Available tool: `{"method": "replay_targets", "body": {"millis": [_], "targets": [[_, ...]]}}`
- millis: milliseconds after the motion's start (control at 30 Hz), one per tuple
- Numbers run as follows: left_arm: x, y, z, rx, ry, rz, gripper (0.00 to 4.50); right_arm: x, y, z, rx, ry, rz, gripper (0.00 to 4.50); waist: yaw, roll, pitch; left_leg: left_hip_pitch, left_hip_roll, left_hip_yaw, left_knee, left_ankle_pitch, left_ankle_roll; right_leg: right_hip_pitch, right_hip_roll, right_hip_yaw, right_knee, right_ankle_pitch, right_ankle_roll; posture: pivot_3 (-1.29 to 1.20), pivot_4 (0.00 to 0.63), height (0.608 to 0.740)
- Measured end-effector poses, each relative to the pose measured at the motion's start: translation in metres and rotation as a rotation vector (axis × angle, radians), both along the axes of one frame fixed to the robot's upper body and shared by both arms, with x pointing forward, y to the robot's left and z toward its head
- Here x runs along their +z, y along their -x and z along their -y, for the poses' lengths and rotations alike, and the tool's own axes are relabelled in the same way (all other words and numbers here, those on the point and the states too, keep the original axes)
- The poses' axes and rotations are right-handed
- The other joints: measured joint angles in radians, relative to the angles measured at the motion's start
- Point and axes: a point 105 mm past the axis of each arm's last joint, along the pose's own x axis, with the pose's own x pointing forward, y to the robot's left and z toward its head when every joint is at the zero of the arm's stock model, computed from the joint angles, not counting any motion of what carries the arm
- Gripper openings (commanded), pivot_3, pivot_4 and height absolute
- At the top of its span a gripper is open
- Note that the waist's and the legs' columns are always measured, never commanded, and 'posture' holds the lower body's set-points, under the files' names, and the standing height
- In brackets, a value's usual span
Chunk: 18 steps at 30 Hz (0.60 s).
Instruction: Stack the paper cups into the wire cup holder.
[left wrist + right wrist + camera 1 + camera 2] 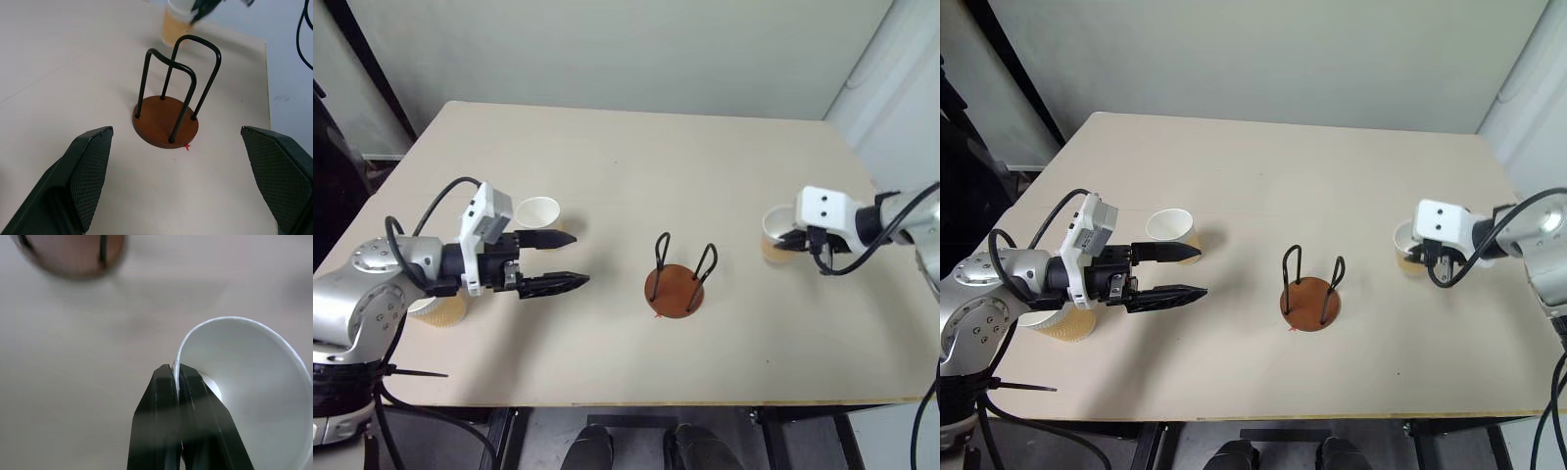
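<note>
Next, my right gripper puts the paper cup down on the reddish-brown disc [676,292] [67,242] between the black wire loops.
The wire cup holder [674,291], a reddish-brown disc with two black wire loops, stands empty at the table's middle. My right gripper [176,371] is shut on the white rim of a paper cup [772,235] at the right side of the table, one finger inside the cup and one outside. Whether that cup's bottom touches the table I cannot tell. My left gripper [579,259] hangs open and empty left of the holder, pointing at it, with its fingers [88,169] wide apart. A second paper cup [1170,227] stands upright just behind it. A third cup [1062,323] sits under my left forearm, partly hidden.
The beige table [636,166] runs back to a pale wall. Its front edge [705,403] lies close below the holder. Black cables loop around both wrists.
</note>
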Motion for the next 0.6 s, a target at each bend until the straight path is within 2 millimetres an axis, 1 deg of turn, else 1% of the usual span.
{"method": "replay_targets", "body": {"millis": [67, 100, 133, 167, 200, 233, 267, 367, 600], "targets": [[0.001, -0.002, -0.001, 0.005, 0.0, 0.002, 4.5, 0.029, 0.008, -0.021, 0.067, -0.029, 0.057, 0.05, -0.001, 0.001, 0.0, 0.0, 0.0, 0.0, 0.0, 0.0, 0.0, 0.0, 0.0, 0.0, 0.0, 0.0, 0.0, 0.0, 0.15, 0.74], [0.003, -0.003, -0.001, 0.0, 0.001, 0.005, 4.5, 0.043, 0.014, -0.033, 0.111, -0.046, 0.083, 0.05, -0.001, 0.001, 0.0, 0.0, 0.0, 0.0, 0.0, 0.0, 0.0, 0.0, 0.0, 0.0, 0.0, 0.0, 0.0, 0.0, 0.15, 0.74], [0.004, -0.004, -0.001, -0.003, 0.001, 0.009, 4.5, 0.053, 0.02, -0.043, 0.15, -0.055, 0.105, 0.05, -0.002, 0.001, 0.0, 0.0, 0.0, 0.0, 0.0, 0.0, 0.0, -0.001, 0.0, 0.0, 0.0, 0.0, 0.0, 0.0, 0.15, 0.74], [0.007, -0.005, 0.0, -0.011, -0.001, 0.018, 4.5, 0.066, 0.028, -0.057, 0.208, -0.072, 0.133, 0.05, -0.003, 0.001, 0.0, 0.0, 0.0, 0.0, 0.0, 0.0, 0.001, -0.001, 0.0, 0.0, 0.0, 0.0, 0.0, 0.0, 0.15, 0.74], [0.009, -0.007, 0.002, -0.02, -0.001, 0.027, 4.5, 0.075, 0.037, -0.069, 0.26, -0.08, 0.153, 0.05, -0.003, 0.001, 0.0, 0.0, 0.0, 0.0, 0.0, 0.001, 0.001, 0.0, 0.0, 0.0, 0.0, 0.0, 0.0, 0.0, 0.15, 0.74], [0.01, -0.009, 0.004, -0.027, -0.005, 0.033, 4.5, 0.08, 0.044, -0.077, 0.299, -0.082, 0.164, 0.05, -0.001, 0.0, 0.0, 0.0, 0.0, -0.001, 0.0, 0.001, 0.001, 0.0, 0.0, -0.001, -0.001, 0.0, 0.0, 0.0, 0.15, 0.74], [0.01, -0.01, 0.004, -0.033, -0.005, 0.03, 4.5, 0.081, 0.051, -0.085, 0.338, -0.082, 0.161, 0.05, 0.0, 0.0, 0.0, 0.0, 0.0, -0.001, 0.0, 0.0, 0.001, 0.001, 0.0, -0.001, -0.002, 0.0, 0.0, 0.0, 0.15, 0.74], [0.007, -0.014, 0.006, -0.045, 0.003, 0.018, 4.5, 0.071, 0.055, -0.097, 0.384, -0.081, 0.11, 0.05, 0.001, 0.0, 0.0, -0.001, 0.0, -0.001, 0.001, 0.0, 0.001, 0.001, -0.001, -0.001, -0.005, 0.001, 0.001, 0.0, 0.15, 0.74], [0.007, -0.017, 0.01, -0.06, -0.001, 0.03, 4.5, 0.045, 0.054, -0.103, 0.424, -0.045, 0.022, 0.05, 0.0, 0.0, 0.0, -0.001, 0.0, -0.001, -0.001, 0.0, 0.001, 0.0, -0.001, -0.001, -0.005, 0.001, 0.001, 0.0, 0.15, 0.74]]}}
